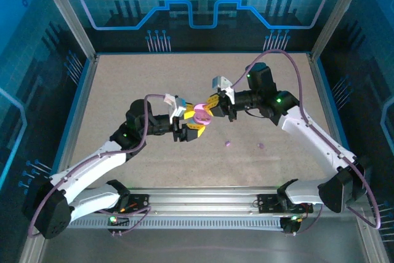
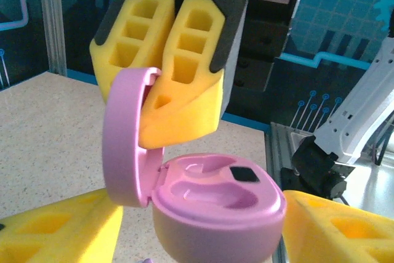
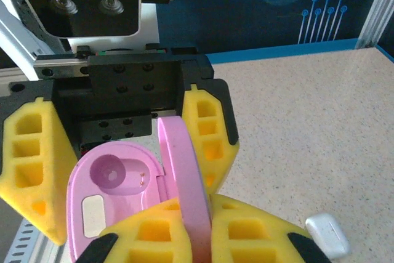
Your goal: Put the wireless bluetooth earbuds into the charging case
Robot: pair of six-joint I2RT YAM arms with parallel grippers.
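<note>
A gap shows beside the case base at my left gripper's finger; it should take the case base [image 2: 217, 235] deeper before my right gripper frees the case's lid.
The charging case [image 1: 202, 115] is light purple and held above the middle of the table with its lid up. My right gripper [image 3: 203, 238] is shut on the edge of the lid [image 3: 184, 177]; in the left wrist view its yellow fingers [image 2: 184, 53] pinch the lid [image 2: 126, 146] from above. My left gripper [image 2: 203, 220] is open, one finger on each side of the case base [image 2: 215, 214], with a gap on the lid side. Both sockets [image 2: 215, 192] in the base are empty. Two tiny light purple earbuds [image 1: 227, 144] [image 1: 261, 146] lie on the table to the right of the grippers.
A white pebble-shaped case [image 3: 326, 235] lies on the speckled table under my right gripper. Frame posts and blue walls stand round the table [image 1: 123, 84]. The aluminium rail [image 1: 203, 198] with both arm bases runs along the near edge.
</note>
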